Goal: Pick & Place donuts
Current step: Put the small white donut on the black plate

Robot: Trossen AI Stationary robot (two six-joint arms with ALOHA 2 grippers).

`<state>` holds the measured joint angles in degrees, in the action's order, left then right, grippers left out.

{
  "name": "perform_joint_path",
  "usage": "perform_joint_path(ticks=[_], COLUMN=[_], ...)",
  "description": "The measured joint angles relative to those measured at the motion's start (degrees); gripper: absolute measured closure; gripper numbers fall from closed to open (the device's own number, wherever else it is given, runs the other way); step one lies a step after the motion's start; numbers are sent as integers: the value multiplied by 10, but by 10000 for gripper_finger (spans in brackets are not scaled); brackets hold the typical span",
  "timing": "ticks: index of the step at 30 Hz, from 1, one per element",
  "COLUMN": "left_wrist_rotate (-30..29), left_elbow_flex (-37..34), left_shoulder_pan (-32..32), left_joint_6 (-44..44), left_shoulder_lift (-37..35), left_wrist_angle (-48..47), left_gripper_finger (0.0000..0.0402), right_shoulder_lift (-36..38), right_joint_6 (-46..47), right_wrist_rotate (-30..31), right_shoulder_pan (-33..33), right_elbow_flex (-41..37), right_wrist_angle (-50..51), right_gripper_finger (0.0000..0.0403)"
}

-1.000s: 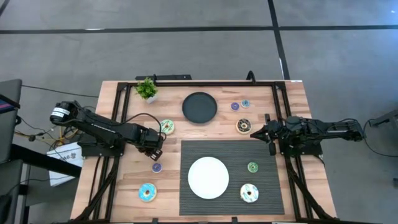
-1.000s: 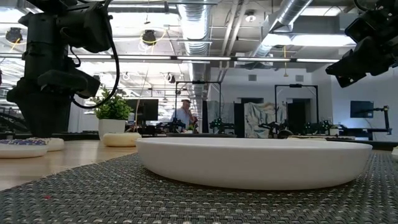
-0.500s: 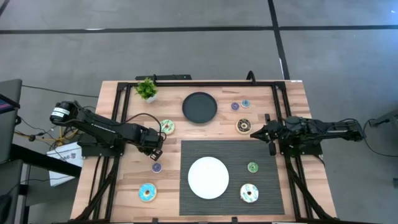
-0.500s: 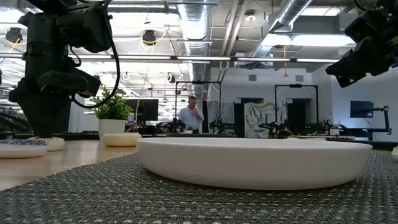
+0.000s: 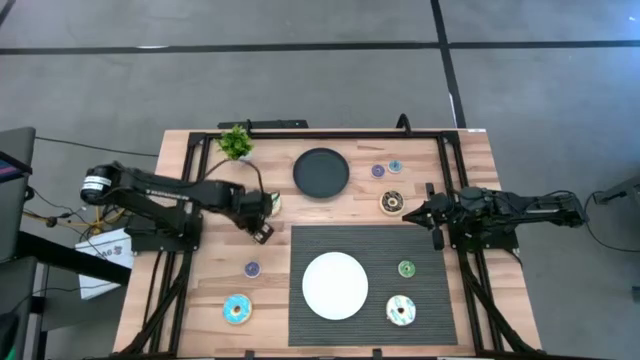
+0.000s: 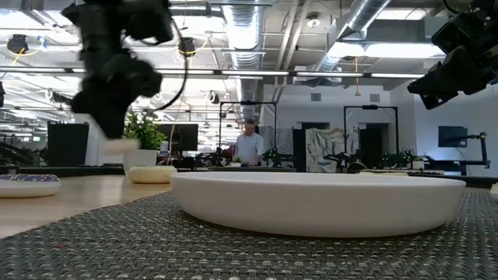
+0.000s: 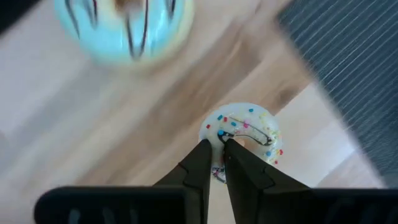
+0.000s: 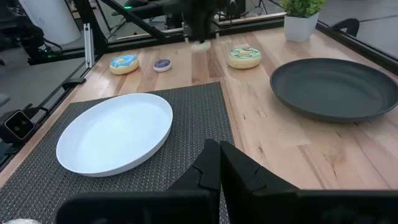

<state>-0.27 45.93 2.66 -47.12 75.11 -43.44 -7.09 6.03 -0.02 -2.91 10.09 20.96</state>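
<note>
My left gripper has the cream mini donut. Next, I put it down on the far half of the black plate (image 5: 314, 162), slightly toward the potted plant.
My left gripper (image 5: 262, 231) hangs above the wood left of the grey mat (image 5: 425, 245), shut on a cream mini donut (image 7: 247, 129) with coloured sprinkles. The low view shows that donut (image 6: 120, 145) clear of the table. The white-green donut (image 5: 272, 204) lies partly under my left arm. On the wood near the left gripper lie a purple mini (image 5: 251, 269) and the blue donut (image 5: 237, 309). My right gripper (image 5: 409, 215) is shut and holds nothing, beside the brown donut (image 5: 392, 202). A green mini (image 5: 406, 268) and the cream-pink donut (image 5: 401, 310) lie on the mat. My left gripper pinches the cream mini donut between its two fingers at the ring's edge (image 7: 219, 132) nearest the fingers. The fingers come from above, pointing down. The donut is lifted clear of the table and sticks out beyond the fingertips.
A white plate (image 5: 335, 285) sits on the mat and a black plate (image 5: 321, 172) on the wood at the far side. A potted plant (image 5: 236, 142) stands at the far left. A purple mini (image 5: 377, 171) and a blue mini (image 5: 394, 167) lie right of the black plate.
My left gripper has risen and swung toward the table's far edge and the mat, carrying the cream mini donut up off the wood. A person in the room behind has walked a little to the right.
</note>
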Motion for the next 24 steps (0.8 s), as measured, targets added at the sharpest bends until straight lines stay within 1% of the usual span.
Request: perform_joint_path(ticks=[7, 10, 12, 15, 18, 21, 24], left_wrist_rotate=[-1, 2, 19, 36, 45, 55, 54], left_elbow_flex=[83, 118, 154, 221, 304, 393, 475], left_shoulder_pan=[110, 154, 179, 205, 228, 248, 264], left_joint_6=[131, 191, 228, 293, 351, 403, 438], left_shoulder_lift=[2, 33, 74, 159, 250, 332, 406], left_wrist_angle=[12, 39, 44, 44, 42, 23, -21], left_gripper_finger=[368, 368, 368, 368, 368, 368, 368], right_shoulder_lift=[0, 0, 0, 0, 0, 0, 0], right_joint_6=[0, 0, 0, 0, 0, 0, 0], right_wrist_rotate=[0, 0, 0, 0, 0, 0, 0], right_shoulder_pan=[0, 0, 0, 0, 0, 0, 0], right_elbow_flex=[0, 0, 0, 0, 0, 0, 0], right_wrist_angle=[0, 0, 0, 0, 0, 0, 0], right_gripper_finger=[403, 403, 403, 403, 403, 403, 403])
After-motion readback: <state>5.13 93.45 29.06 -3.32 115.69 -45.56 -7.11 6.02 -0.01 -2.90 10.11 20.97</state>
